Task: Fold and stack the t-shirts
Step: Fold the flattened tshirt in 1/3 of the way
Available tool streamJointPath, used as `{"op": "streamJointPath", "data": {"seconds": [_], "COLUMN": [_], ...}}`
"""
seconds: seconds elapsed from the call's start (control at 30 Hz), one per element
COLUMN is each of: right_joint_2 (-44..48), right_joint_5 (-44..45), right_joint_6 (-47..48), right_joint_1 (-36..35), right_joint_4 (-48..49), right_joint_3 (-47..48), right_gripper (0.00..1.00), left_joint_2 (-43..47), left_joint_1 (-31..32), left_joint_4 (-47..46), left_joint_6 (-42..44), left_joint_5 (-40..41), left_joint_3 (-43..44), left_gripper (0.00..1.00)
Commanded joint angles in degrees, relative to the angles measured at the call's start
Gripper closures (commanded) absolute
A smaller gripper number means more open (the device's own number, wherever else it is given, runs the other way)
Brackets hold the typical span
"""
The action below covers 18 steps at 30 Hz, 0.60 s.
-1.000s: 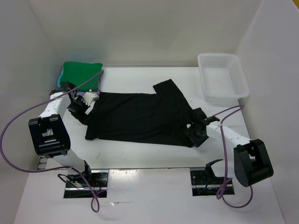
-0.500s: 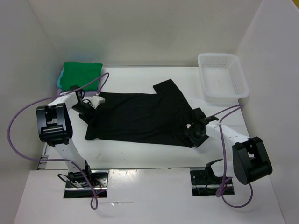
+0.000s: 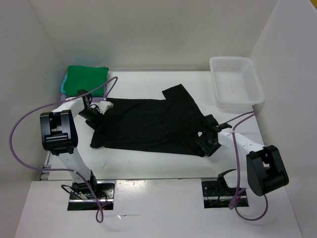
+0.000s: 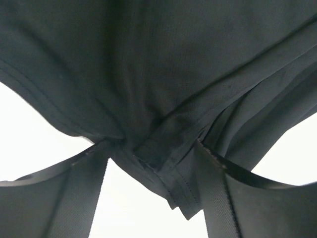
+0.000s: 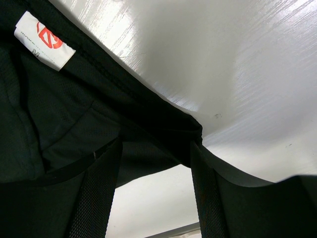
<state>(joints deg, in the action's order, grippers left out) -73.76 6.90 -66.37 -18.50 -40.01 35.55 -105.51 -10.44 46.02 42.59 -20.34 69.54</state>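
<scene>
The black t-shirt's hem is bunched up between my left gripper's fingers, so next my left gripper lets go, grabs the t-shirt's outer edge [image 4: 74, 130] and pulls the hem flat before folding.
The black t-shirt [image 3: 148, 124] lies spread on the white table, one sleeve pointing to the back. My left gripper [image 3: 99, 110] is open at the shirt's left edge; in the left wrist view [image 4: 153, 148] a bunched hem sits between the fingers. My right gripper [image 3: 204, 141] is open at the shirt's right end; in the right wrist view [image 5: 156, 144] a black fold lies loose between the fingers, with the white label [image 5: 43, 39] at the upper left. The bright green t-shirt [image 3: 86, 77] lies folded at the back left on a turquoise one [image 3: 63, 85]. The lavender shirt is partly visible beneath the green one.
A white plastic bin [image 3: 235, 82] stands at the back right. White walls close in the table on the left, back and right. Purple cables loop off both arms.
The left arm has swung its elbow up and back, and its gripper has shifted slightly right along the shirt's left edge. The right arm and the shirt's body have barely moved.
</scene>
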Motion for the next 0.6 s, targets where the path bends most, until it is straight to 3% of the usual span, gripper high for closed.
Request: {"op": "streamJointPath", "data": {"seconds": [0.0, 0.13, 0.37, 0.57], "right_joint_2": [-0.6, -0.6, -0.6, -0.07], "right_joint_5": [1.98, 1.98, 1.98, 1.98], "right_joint_6": [0.01, 0.01, 0.01, 0.01], "right_joint_1": [-0.48, -1.01, -1.01, -1.01], "right_joint_4": [1.34, 1.34, 1.34, 1.34], "right_joint_3": [1.1, 1.1, 1.1, 1.1], "right_gripper": [0.38, 0.38, 0.38, 0.38], "left_joint_2": [3.82, 7.86, 5.68, 1.36], "left_joint_1": [0.15, 0.15, 2.09, 2.09], "left_joint_4": [-0.05, -0.05, -0.05, 0.56], "left_joint_6": [-0.84, -0.84, -1.98, -3.74], "left_joint_5": [-0.76, -0.76, 2.75, 5.4], "left_joint_3": [0.86, 0.34, -2.04, -2.04], "left_gripper": [0.22, 0.24, 0.44, 0.45]}}
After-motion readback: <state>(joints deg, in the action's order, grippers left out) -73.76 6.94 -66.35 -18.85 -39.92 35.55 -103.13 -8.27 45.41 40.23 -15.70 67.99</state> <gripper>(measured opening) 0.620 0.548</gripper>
